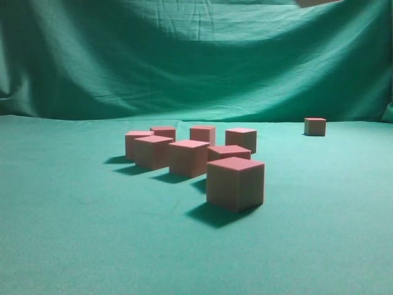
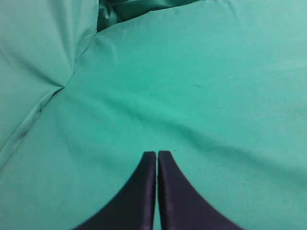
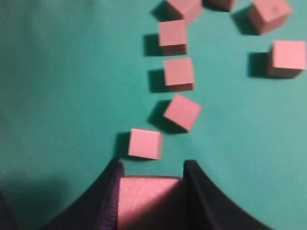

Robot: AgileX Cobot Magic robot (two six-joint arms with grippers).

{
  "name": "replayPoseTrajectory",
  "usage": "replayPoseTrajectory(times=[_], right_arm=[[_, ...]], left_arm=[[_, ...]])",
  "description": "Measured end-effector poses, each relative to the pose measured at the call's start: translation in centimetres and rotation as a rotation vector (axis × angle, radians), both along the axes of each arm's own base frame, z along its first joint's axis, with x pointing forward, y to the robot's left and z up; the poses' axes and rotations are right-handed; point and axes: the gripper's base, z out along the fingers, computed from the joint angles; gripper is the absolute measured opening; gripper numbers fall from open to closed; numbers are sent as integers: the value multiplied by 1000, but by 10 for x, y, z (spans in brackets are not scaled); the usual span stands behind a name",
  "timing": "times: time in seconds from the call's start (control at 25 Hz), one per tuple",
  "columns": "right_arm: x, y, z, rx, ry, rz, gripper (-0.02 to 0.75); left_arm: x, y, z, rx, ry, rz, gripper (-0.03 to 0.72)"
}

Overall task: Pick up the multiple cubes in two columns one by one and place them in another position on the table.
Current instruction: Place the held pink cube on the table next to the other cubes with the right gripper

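Note:
The robot's right gripper will set the held cube down on the bare teal table (image 1: 163, 190) (image 3: 106, 128) beside the nearest cube.
Several pinkish-red cubes (image 1: 235, 183) stand grouped in two rough columns on the teal table (image 1: 73, 233), and one lone cube (image 1: 315, 126) sits far back on the right. Neither gripper shows in the exterior view. In the right wrist view my right gripper (image 3: 152, 165) is shut on a cube (image 3: 148, 199), held above the cloth. Below it, a column of cubes (image 3: 144, 143) runs away from it, with more cubes (image 3: 287, 58) off to the right. My left gripper (image 2: 157, 153) is shut with nothing in it, over bare cloth.
A green cloth backdrop (image 1: 196, 55) rises behind the table. Folds of cloth (image 2: 53, 91) lie at the left of the left wrist view. Bare table stretches left of the cube group (image 1: 55, 184) and in front of it.

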Motion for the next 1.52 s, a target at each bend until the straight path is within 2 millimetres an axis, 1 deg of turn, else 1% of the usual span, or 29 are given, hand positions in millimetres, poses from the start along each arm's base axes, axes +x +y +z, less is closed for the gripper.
replayPoseTrajectory(times=[0.08,0.24,0.44,0.56,0.76,0.96,1.52], right_arm=[[-10,19,-7,-14,-22,95,260],[-19,49,-24,-43,-59,217,260],[-28,75,-50,-106,-95,425,260],[-28,86,-64,-123,-117,474,260],[-18,97,-81,-124,-154,435,260],[-10,103,-94,-124,-181,397,260],[-3,110,-125,-155,-139,377,260]], left_arm=[[0,0,0,0,0,0,0],[0,0,0,0,0,0,0],[0,0,0,0,0,0,0],[0,0,0,0,0,0,0],[0,0,0,0,0,0,0],[0,0,0,0,0,0,0],[0,0,0,0,0,0,0]])
